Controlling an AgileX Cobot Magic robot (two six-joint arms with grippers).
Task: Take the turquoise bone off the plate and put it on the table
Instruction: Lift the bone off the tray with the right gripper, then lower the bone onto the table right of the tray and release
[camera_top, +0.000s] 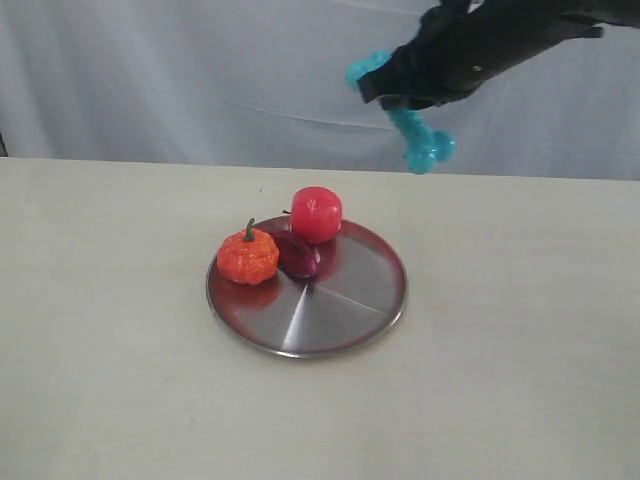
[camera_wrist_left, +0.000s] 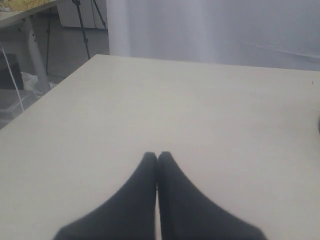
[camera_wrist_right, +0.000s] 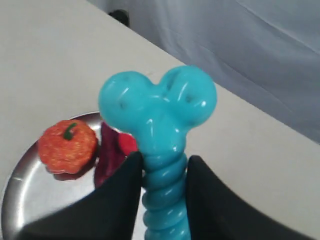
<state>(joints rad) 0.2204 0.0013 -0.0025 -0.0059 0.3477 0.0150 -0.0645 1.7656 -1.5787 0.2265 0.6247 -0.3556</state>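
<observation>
My right gripper should release the turquoise bone on the bare table (camera_top: 463, 283) beside the silver plate, opposite the orange pumpkin. The bone now hangs high above the table.
The turquoise bone (camera_top: 420, 138) hangs high in the air, beyond the far right of the silver plate (camera_top: 350, 290), tilted with one knobbed end down. My right gripper (camera_top: 400, 95) is shut on its ribbed shaft; in the right wrist view the bone (camera_wrist_right: 160, 120) stands up between the two black fingers (camera_wrist_right: 125, 190) of the right gripper (camera_wrist_right: 164, 167). The plate (camera_wrist_right: 30, 195) lies below it. My left gripper (camera_wrist_left: 158, 156) is shut on nothing, over bare cream table (camera_wrist_left: 175, 100); it does not show in the exterior view.
On the plate's left part sit an orange toy pumpkin (camera_top: 248, 256), a dark red toy (camera_top: 296, 252) and a red apple-like fruit (camera_top: 316, 213). A grey curtain (camera_top: 200, 70) hangs behind the table (camera_top: 520, 350). The table's left edge (camera_wrist_left: 45, 95) shows in the left wrist view.
</observation>
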